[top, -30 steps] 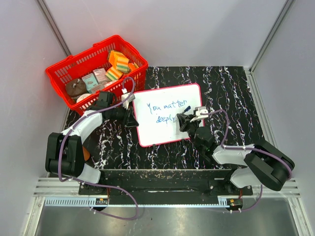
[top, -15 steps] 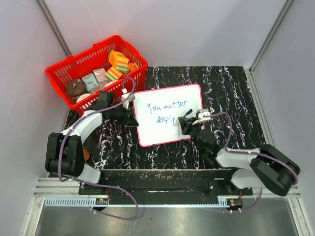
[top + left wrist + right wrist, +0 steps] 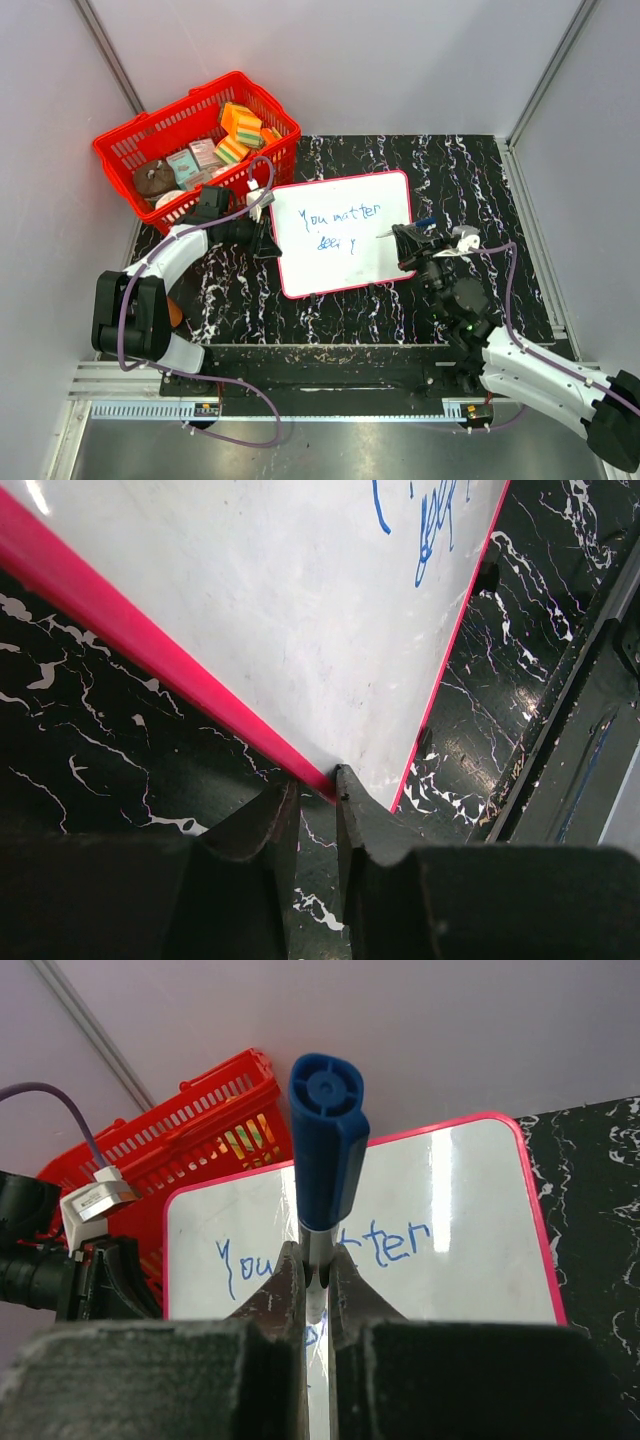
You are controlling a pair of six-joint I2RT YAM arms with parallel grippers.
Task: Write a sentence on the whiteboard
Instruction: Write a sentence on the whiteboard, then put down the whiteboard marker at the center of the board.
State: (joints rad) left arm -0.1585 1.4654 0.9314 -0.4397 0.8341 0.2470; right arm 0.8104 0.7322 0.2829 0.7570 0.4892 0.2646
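Observation:
My right gripper has the blue-capped marker. It will let go of it on the black table (image 3: 423, 231) (image 3: 592, 1285) next to the whiteboard's edge opposite the red basket.
The whiteboard (image 3: 385, 205), red-framed, lies on the black marbled table. The sentence (image 3: 330, 217) in blue marker reads "You matter" with "deeply" below it. My left gripper (image 3: 263, 237) is shut on the board's left edge; in the left wrist view its fingertips (image 3: 345, 785) pinch the red frame of the whiteboard (image 3: 280, 600). My right gripper (image 3: 405, 247) is at the board's right edge, shut on a blue-capped marker (image 3: 424, 222). In the right wrist view the marker (image 3: 325, 1140) stands between the jaws of the right gripper (image 3: 317, 1270), in front of the whiteboard (image 3: 480, 1280) and the sentence (image 3: 400, 1243).
A red basket (image 3: 165, 117) with sponges (image 3: 240, 125) and small packets stands at the back left, touching the board's far left corner; it also shows in the right wrist view (image 3: 200, 1125). Grey walls enclose the table. An orange object (image 3: 176, 313) lies by the left arm's base.
My right arm has pulled away to the right with the marker, from the end of "deeply" to the board's right edge. The left gripper has kept its hold.

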